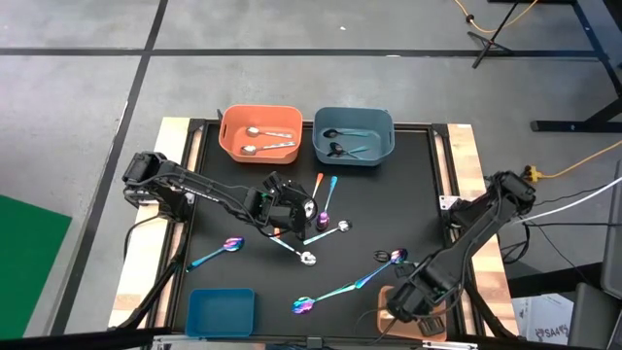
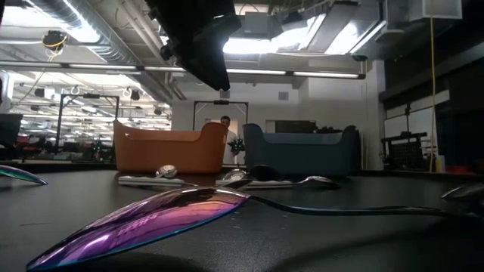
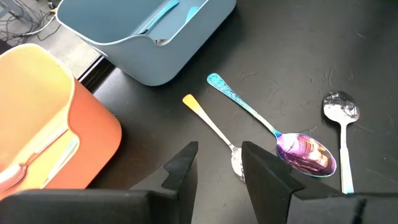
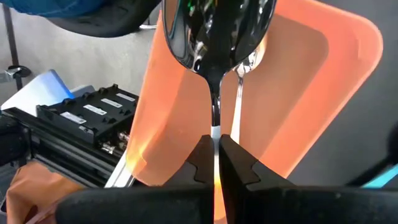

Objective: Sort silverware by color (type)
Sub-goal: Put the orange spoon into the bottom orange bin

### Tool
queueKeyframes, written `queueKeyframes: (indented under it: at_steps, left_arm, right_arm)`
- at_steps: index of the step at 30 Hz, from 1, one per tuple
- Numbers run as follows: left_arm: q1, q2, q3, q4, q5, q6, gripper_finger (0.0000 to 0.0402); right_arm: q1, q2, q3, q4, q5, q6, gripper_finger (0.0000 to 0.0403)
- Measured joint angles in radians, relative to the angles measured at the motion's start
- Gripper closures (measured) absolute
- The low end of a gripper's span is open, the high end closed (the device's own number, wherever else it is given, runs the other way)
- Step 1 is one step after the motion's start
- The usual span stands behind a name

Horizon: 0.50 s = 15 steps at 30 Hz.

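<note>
Next, I release the spoon in my right gripper next to the other spoon in the near orange bin (image 1: 405, 320) (image 4: 210, 96).
Loose spoons lie flat on the black mat: an orange-handled one (image 3: 211, 124), an iridescent teal-handled one (image 3: 303, 153) and a silver-bowled one (image 3: 340, 109); more iridescent ones (image 1: 231, 245) (image 1: 303, 305) (image 1: 389, 257) sit nearer. My left gripper (image 3: 217, 155) is open above the mat's middle (image 1: 292, 212), its fingers on either side of the orange-handled spoon's neck without touching it. My right gripper (image 4: 216, 149) is shut on a spoon over the near right orange bin (image 1: 387, 309). My right gripper pinches a spoon's thin handle (image 4: 216, 127) between its two fingers. The handle runs on along the fingers, and the shiny bowl (image 4: 214, 31) sticks out past the fingertips. The spoon is lifted clear above the orange bin (image 4: 298, 93).
At the far edge an orange bin (image 1: 259, 133) holds silver spoons and a blue bin (image 1: 353, 134) holds blue-handled ones. A shallow blue bin (image 1: 221, 311) sits at the near left. Wooden strips border the mat (image 1: 418, 185). A person (image 2: 224, 125) stands far behind the table.
</note>
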Motion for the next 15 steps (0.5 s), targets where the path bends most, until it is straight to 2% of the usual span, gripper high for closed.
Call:
queueKeyframes:
  at_steps: [8,15]
  left_arm:
    - [0.000,0.000,0.000,0.000,0.000,0.000,0.0284]
    - [0.000,0.000,0.000,0.000,0.000,0.000,0.0284]
  right_arm:
    - [0.000,0.040,0.000,-0.013,-0.053,0.019,0.0403]
    - [0.000,0.040,-0.001,-0.109,-0.067,0.020,0.0403]
